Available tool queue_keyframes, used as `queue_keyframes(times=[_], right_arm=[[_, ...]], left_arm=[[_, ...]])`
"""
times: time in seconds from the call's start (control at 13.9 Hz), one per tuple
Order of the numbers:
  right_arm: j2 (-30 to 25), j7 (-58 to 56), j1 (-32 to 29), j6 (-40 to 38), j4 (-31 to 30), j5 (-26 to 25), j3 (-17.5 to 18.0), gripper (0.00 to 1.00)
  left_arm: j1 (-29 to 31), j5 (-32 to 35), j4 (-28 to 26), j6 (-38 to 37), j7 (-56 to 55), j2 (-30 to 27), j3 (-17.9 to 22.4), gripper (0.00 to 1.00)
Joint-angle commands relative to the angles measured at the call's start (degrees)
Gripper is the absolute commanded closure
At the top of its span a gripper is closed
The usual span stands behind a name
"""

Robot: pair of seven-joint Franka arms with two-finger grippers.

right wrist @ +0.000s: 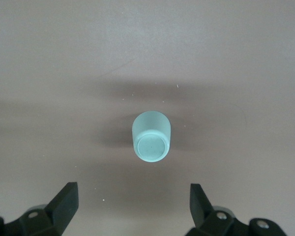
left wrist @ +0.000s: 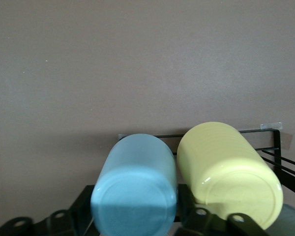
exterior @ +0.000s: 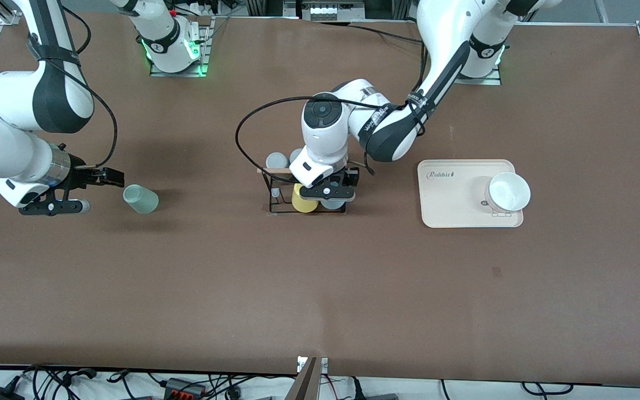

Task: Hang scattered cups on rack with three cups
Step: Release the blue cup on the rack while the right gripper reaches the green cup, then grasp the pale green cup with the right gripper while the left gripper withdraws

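Observation:
The robot's right gripper should go to the mint-green cup next and close around its sides (exterior: 135, 195) (right wrist: 151, 141) near the bottom end of the cup.
The black wire rack (exterior: 273, 195) with a wooden rod (exterior: 274, 170) stands mid-table. It carries a yellow cup (exterior: 303, 202), a light blue cup and three grey cups (exterior: 276, 160). My left gripper (exterior: 328, 193) is over the rack, opening around the light blue cup (exterior: 332, 205). In the left wrist view the blue cup (left wrist: 135, 182) sits between the fingers (left wrist: 187, 204), bottom up, right beside the yellow cup (left wrist: 226, 169). The mint-green cup (exterior: 141, 199) stands upside down on the table toward the right arm's end. My right gripper (exterior: 95, 191) is open beside it, apart from it; the cup (right wrist: 151, 136) lies ahead of the open gripper (right wrist: 133, 201).
A cream tray (exterior: 453, 208) with a white bowl (exterior: 510, 191) on it lies toward the left arm's end of the table. A black cable (exterior: 248, 125) loops from the left arm above the rack.

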Motion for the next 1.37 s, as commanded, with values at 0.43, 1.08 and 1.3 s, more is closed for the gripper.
queue_keyframes(times=[0.43,1.08,1.3], right_arm=[[0.4,0.5,0.1,9.0,-6.6,-0.7,0.0,0.00],[7.8,0.6,-1.2,12.6,-7.5,-0.4,-0.1,0.00],[10.0,0.7,-1.2,13.2,-7.5,-0.2,-0.1,0.00]], left_arm=[[2.5,0.3,0.5,-8.5,1.4,-8.7,-1.0,0.00],[21.6,-8.8,0.7,-26.6,20.4,-24.3,-1.0,0.00],[26.0,-10.3,0.7,-30.6,26.6,-26.4,-0.3,0.00]])
